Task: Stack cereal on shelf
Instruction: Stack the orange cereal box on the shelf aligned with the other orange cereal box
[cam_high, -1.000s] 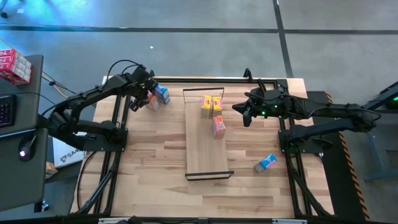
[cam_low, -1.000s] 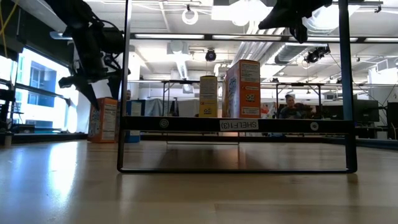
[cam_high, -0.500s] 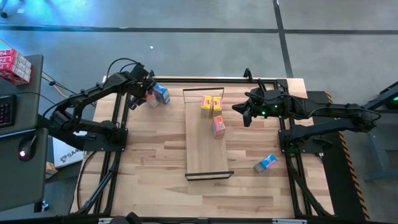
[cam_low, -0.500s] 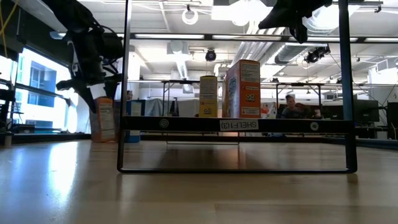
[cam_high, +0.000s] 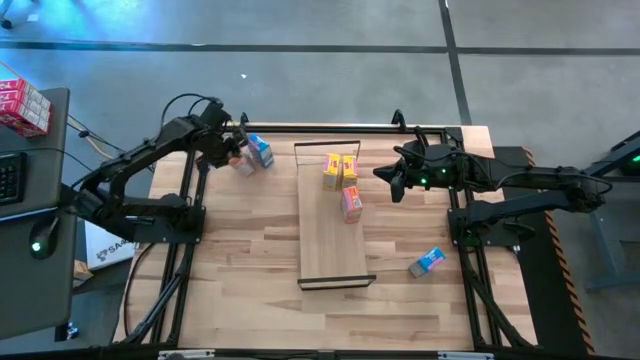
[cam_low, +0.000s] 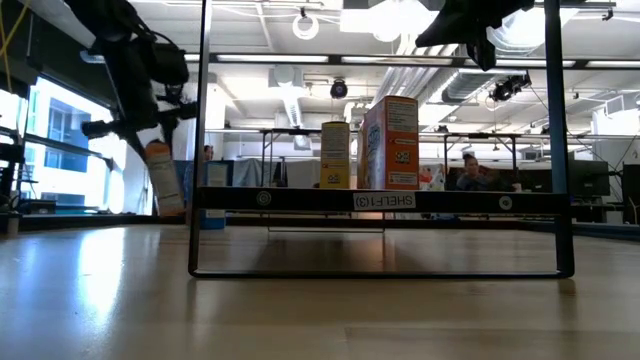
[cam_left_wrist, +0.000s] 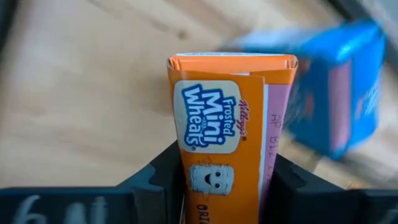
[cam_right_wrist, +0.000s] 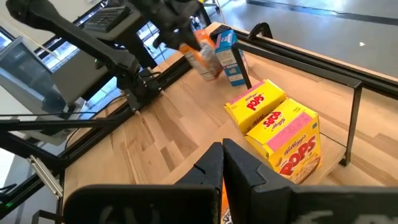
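Note:
The robot's left gripper should release the orange-pink box on the shelf (cam_high: 322, 213) next to the other orange-pink box, close to the yellow boxes.
My left gripper (cam_high: 231, 156) is over the table's far left part, shut on an orange-pink cereal box (cam_left_wrist: 229, 149), also seen in the low view (cam_low: 163, 180). A blue box (cam_high: 260, 151) stands beside it on the table. The shelf (cam_high: 330, 235) lies along the table's middle. It carries two yellow boxes (cam_high: 340, 170) and another orange-pink box (cam_high: 351, 203), all standing on their bases. A second blue box (cam_high: 427, 262) lies on the table near the right edge. My right gripper (cam_right_wrist: 222, 157) hovers shut and empty, right of the shelf's far end. My left gripper pinches the orange-pink box between its two fingers (cam_left_wrist: 163, 186), one on each of two opposite faces, at the end nearest the wrist (cam_left_wrist: 217, 199). The fingers come from above, slanting. The box hangs tilted below them, its lower end (cam_low: 170, 208) just off the table.
The shelf's dark metal end frame (cam_low: 380, 200) stands across the low view. Arm mounts and cables line both table sides (cam_high: 180, 215). A red-and-white box pile (cam_high: 22, 105) sits off the table at far left. People sit in the room beyond (cam_low: 465, 172).
My left gripper has moved a little toward the table's left edge and up, away from the blue box. The orange-pink box, which stood upright on the table, has come up with it and now hangs tilted. My right arm has kept still.

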